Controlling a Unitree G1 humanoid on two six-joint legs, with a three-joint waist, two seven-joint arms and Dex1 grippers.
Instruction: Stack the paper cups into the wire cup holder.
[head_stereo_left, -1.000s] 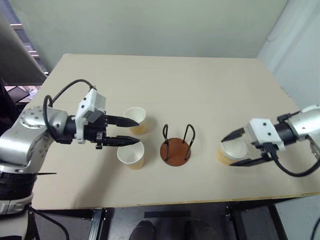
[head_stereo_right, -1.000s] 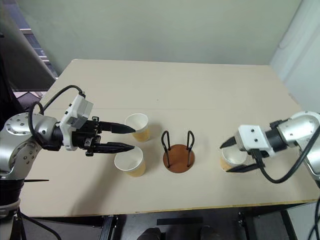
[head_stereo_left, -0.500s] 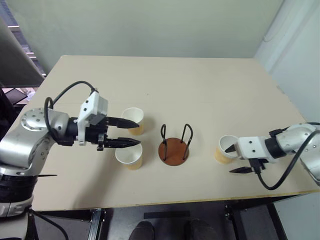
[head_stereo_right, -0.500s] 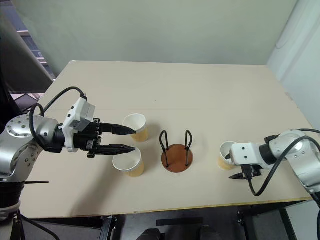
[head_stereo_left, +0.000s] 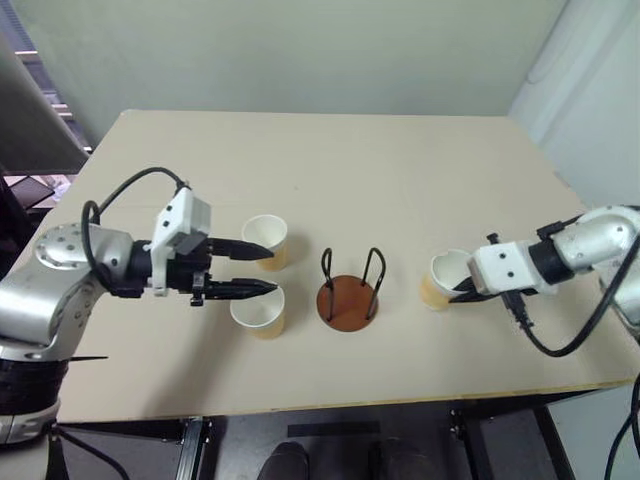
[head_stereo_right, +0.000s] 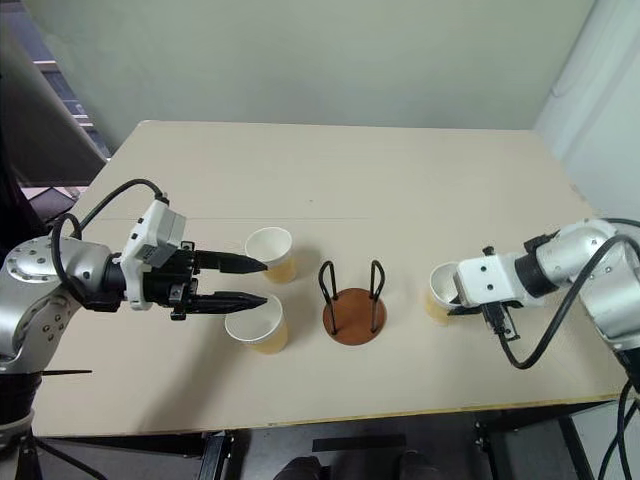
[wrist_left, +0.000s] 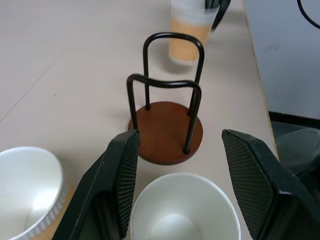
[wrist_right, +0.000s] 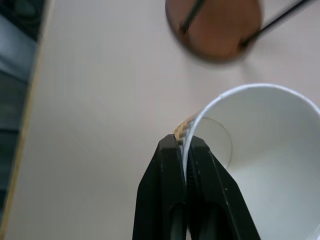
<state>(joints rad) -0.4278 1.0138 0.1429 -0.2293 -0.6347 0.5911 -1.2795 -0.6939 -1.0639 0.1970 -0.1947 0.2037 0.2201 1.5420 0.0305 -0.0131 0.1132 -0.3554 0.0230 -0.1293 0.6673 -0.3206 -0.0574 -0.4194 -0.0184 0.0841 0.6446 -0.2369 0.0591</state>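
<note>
Next, my right gripper lets go of the paper cup on the holder's brown round base (head_stereo_left: 350, 305) (wrist_right: 216, 26), between the black wire loops.
Two paper cups stand left of the wire cup holder (head_stereo_left: 349, 298), one farther back (head_stereo_left: 267, 240) and one nearer (head_stereo_left: 258, 312). My left gripper (head_stereo_left: 274, 270) hovers open above and between them, pointing toward the holder with nothing in its fingers. In the left wrist view its fingers (wrist_left: 125, 180) frame the holder (wrist_left: 167, 125) and the nearer cup (wrist_left: 185, 215). A third paper cup (head_stereo_left: 443, 278) tilts to the right of the holder. My right gripper (wrist_right: 185, 162) is shut on that cup's rim (wrist_right: 260, 150), one finger inside and one outside.
The beige table (head_stereo_left: 400, 170) stretches bare behind the cups up to the wall. Its front edge (head_stereo_left: 350, 405) runs close below the holder. Black cables loop off both wrists, the right one (head_stereo_left: 560, 345) hanging over the table's right side.
My right gripper closed from open onto the third cup's rim, then rose and shifted slightly toward the holder with the cup tilting. The left arm stayed put.
</note>
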